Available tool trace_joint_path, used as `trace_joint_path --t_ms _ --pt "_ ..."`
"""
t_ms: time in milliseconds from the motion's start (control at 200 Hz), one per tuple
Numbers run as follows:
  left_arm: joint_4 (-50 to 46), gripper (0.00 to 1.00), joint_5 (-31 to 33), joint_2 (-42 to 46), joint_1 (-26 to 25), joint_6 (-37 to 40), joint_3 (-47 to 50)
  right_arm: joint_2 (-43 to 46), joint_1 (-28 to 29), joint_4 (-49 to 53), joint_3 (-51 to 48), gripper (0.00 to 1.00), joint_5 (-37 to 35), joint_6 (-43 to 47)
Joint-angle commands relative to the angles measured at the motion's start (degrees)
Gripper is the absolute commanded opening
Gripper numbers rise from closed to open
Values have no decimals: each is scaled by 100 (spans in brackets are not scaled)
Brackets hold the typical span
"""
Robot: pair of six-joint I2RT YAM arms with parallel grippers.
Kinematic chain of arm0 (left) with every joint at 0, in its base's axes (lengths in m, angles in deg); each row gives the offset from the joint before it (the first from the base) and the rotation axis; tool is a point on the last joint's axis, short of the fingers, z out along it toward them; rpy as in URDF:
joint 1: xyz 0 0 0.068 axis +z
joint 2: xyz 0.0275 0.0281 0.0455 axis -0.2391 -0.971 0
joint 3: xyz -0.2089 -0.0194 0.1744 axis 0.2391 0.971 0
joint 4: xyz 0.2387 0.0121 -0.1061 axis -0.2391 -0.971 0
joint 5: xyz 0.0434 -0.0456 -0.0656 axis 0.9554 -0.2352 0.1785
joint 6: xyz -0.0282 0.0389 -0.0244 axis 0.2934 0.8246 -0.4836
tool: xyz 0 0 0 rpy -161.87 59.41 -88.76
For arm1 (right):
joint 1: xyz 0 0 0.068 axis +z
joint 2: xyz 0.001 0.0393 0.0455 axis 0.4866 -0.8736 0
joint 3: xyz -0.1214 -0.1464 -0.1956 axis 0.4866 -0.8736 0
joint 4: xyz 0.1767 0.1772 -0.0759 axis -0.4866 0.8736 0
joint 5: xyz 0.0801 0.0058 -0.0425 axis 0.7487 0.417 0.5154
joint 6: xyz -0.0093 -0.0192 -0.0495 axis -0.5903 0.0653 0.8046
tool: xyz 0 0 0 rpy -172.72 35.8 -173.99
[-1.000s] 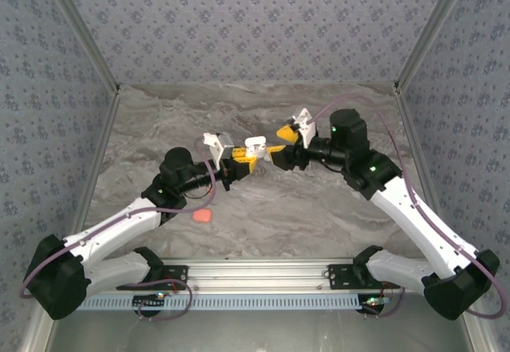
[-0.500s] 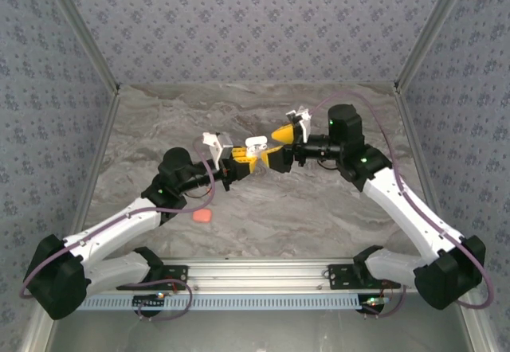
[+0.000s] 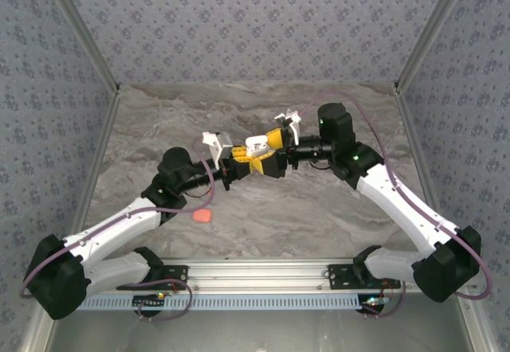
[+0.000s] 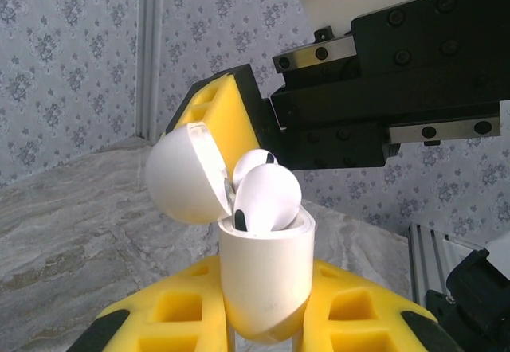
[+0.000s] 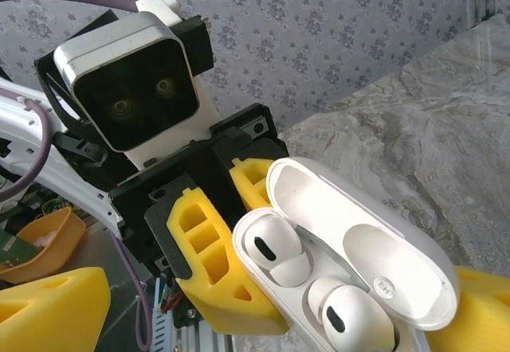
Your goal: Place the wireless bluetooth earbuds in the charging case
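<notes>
The robot's left gripper will release the white charging case on the marble tabletop [image 3: 272, 176] beneath the right gripper's near finger.
My left gripper [image 3: 253, 154] is shut on the white charging case [image 3: 256, 144], lifted above the table's middle. In the left wrist view the case [image 4: 263, 268] stands upright between my yellow fingers [image 4: 155, 316], its lid [image 4: 182, 175] swung open to the left. Two white earbuds [image 5: 271, 248] [image 5: 351, 316] sit in its sockets. My right gripper [image 3: 276, 139] is open right beside the case. In the right wrist view its yellow fingers [image 5: 52, 308] stand wide apart on either side of the open case [image 5: 362, 256].
A small coral-red item [image 3: 204, 216] lies on the marble tabletop [image 3: 335, 209] near the left arm. Patterned walls close in the back and both sides. An aluminium rail [image 3: 255, 272] runs along the near edge.
My right gripper has swung left and closed in on the case held by the left gripper. The left arm and the case have stayed where they were.
</notes>
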Motion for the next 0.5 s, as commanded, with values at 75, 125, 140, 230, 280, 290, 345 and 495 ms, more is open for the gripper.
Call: trace_joint_path --t_ms 75,125,140,230,280,290,345,495 --pt "76 0 -56 -84 -25 14 -242 449 55 -127 66 99 31 263" --pt "54 0 -39 -84 -22 23 -242 532 56 -140 10 99 -24 311" --pt "50 0 -30 -84 -21 16 -238 551 55 -136 -9 99 -36 316" --pt "36 0 -8 -82 -24 31 -229 635 47 -114 -86 99 -131 333" --pt "45 0 -8 -84 -24 32 -225 646 52 -54 -114 99 -192 350" --pt "41 0 -8 -84 -18 32 -226 641 52 -41 -115 100 -217 358" --pt "36 0 -8 -76 -23 31 -236 642 52 103 -107 100 -350 406" --pt "-39 0 5 -41 -23 32 -242 701 -8 558 -3 100 -921 563"
